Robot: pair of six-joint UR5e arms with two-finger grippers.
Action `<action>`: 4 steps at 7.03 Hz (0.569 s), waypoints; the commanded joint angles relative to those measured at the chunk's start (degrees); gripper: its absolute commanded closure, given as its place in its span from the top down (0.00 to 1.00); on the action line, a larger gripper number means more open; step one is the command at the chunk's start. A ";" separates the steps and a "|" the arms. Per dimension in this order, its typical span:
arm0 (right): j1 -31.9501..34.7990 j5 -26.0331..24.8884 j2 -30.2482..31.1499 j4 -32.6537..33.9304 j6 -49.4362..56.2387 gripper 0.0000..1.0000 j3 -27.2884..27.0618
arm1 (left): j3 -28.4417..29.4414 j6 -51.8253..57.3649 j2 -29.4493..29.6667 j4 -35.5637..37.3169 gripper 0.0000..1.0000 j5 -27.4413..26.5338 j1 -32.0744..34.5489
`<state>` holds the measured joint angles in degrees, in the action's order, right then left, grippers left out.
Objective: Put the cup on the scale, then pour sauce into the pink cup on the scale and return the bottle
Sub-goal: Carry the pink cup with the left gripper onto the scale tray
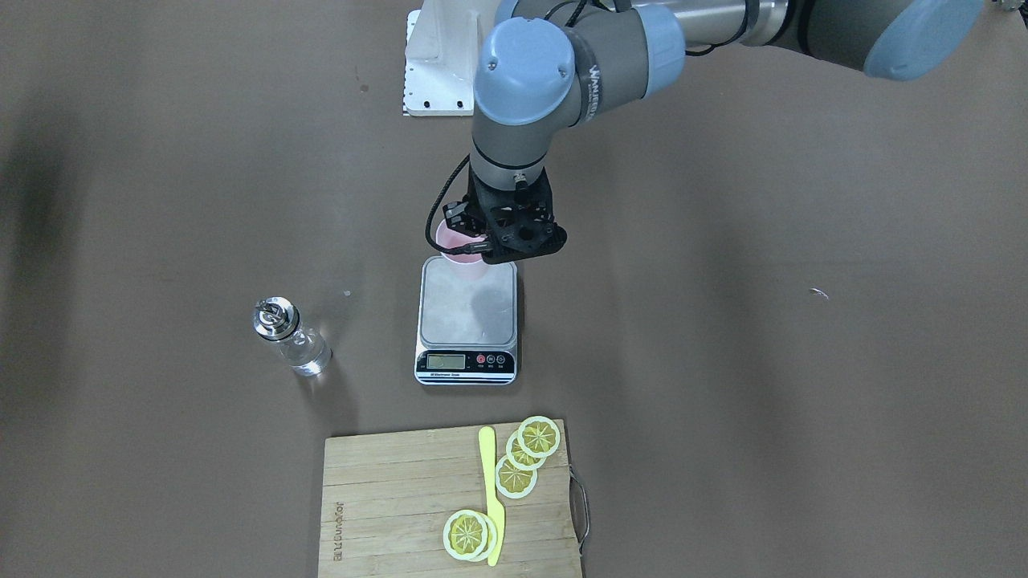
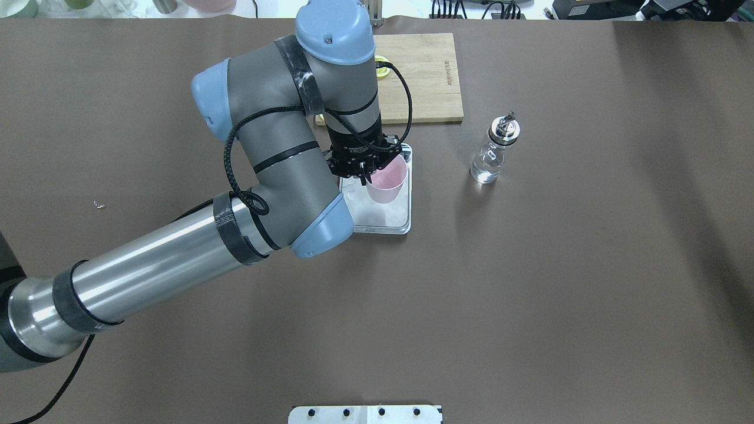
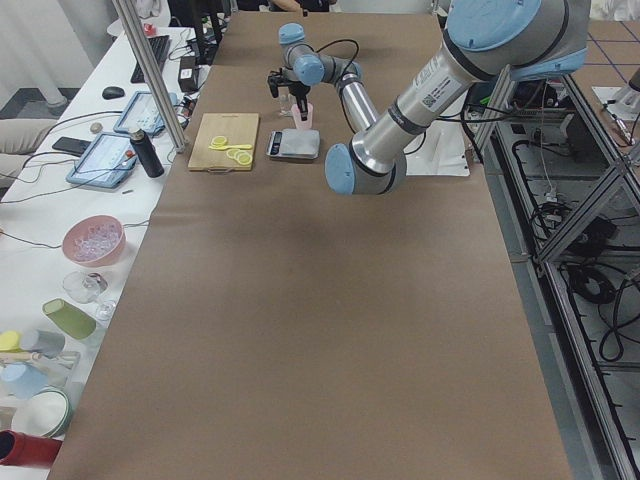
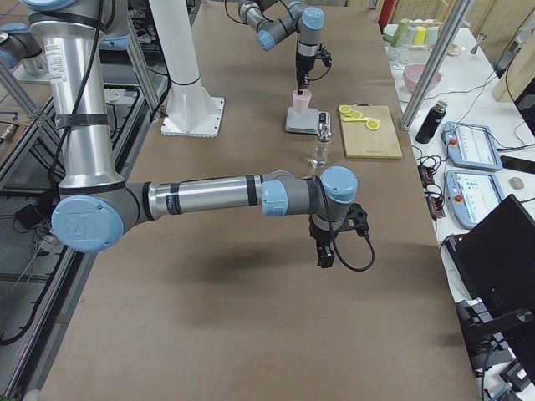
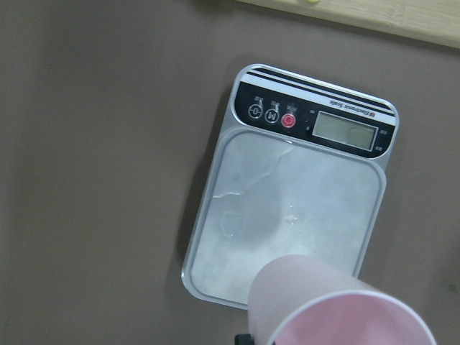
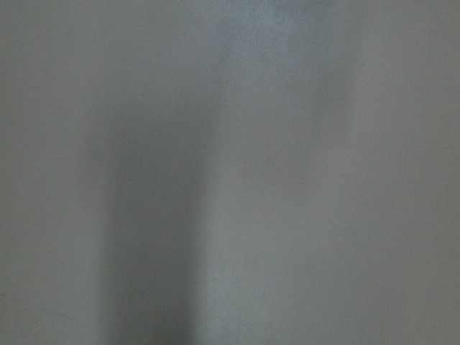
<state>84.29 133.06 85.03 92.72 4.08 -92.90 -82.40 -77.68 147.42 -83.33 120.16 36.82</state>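
I will use my left gripper to set the pale pink cup down near the middle of the silver scale's platform (image 1: 459, 297) (image 5: 303, 242), a little toward the bottle.
The pale pink cup (image 1: 463, 262) (image 2: 387, 180) is pinched at its rim by my left gripper (image 1: 480, 246) (image 2: 367, 174). It hangs over the end of the silver scale (image 1: 467, 315) (image 2: 384, 215) nearest the robot. In the left wrist view the cup (image 5: 334, 307) sits over the scale's (image 5: 287, 205) near edge; I cannot tell if it touches the platform. The clear glass bottle (image 1: 292, 339) (image 2: 493, 152) with its metal pourer cap stands upright on the table beside the scale, clear liquid inside. My right gripper (image 4: 324, 253) hangs over bare table, far from them; I cannot tell if it is open or shut.
A wooden cutting board (image 1: 393, 498) (image 2: 427, 76) with lemon slices (image 1: 538, 436) and a yellow knife (image 1: 491, 498) lies beyond the scale. A white mounting plate (image 1: 434, 76) sits at the robot's side. The right wrist view shows only blurred brown table.
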 commanded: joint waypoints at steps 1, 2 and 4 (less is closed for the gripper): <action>0.00 -0.08 0.05 0.00 -0.04 1.00 0.00 | 1.80 -0.54 0.51 -1.65 0.00 -0.28 -0.43; 0.00 -0.17 -0.04 0.00 -0.04 1.00 0.00 | 3.29 -0.45 0.42 -3.66 0.00 -0.37 -0.78; 0.00 -0.17 -0.04 0.00 -0.04 1.00 0.00 | 3.39 -0.28 -1.77 -7.18 0.00 -1.33 -1.05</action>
<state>84.29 132.90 85.00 92.72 4.05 -92.90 -79.10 -78.07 146.82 -88.46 119.23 35.87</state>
